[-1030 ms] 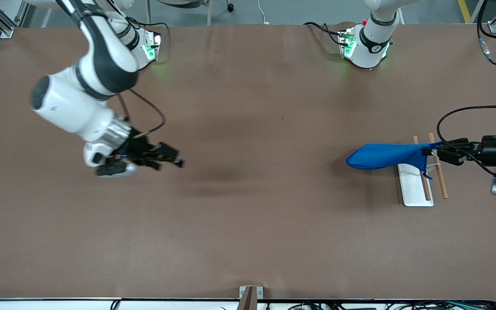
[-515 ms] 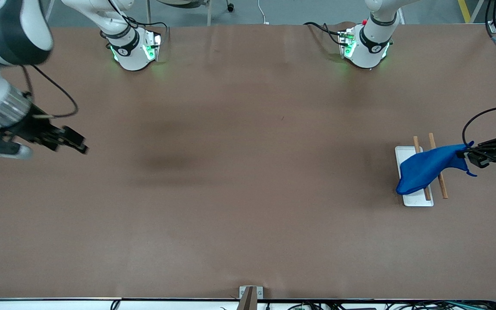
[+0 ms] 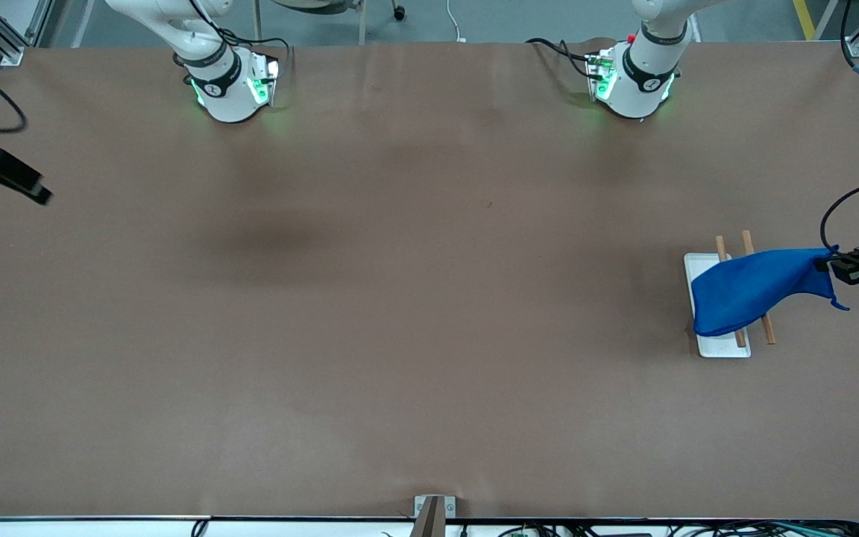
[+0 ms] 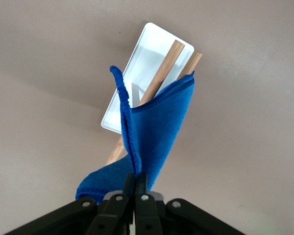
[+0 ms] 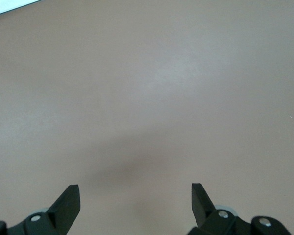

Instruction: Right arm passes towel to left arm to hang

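My left gripper is going to release the blue towel, now hanging from that gripper, so that it stays draped over both wooden rods (image 4: 151, 108) above their white base.
The blue towel (image 3: 754, 287) hangs from my left gripper (image 3: 828, 265), which is shut on one of its corners at the left arm's end of the table. The cloth drapes down across two wooden rods (image 3: 756, 292) and their white base (image 3: 720, 347). In the left wrist view the towel (image 4: 154, 129) runs from the shut fingers (image 4: 135, 183) to the rods (image 4: 161, 73) over the white base (image 4: 147, 54). My right gripper (image 3: 19, 183) is open and empty over the table edge at the right arm's end; the right wrist view shows its fingers (image 5: 68, 200) spread over bare brown table.
The brown table (image 3: 414, 298) carries both green-lit arm bases (image 3: 232, 86) (image 3: 631, 82) along the edge farthest from the front camera. A small bracket (image 3: 433, 511) sits at the nearest edge.
The right arm has swung away toward its end of the table, gripper open. The left gripper has pulled the towel over the rods, and the cloth now drapes on them.
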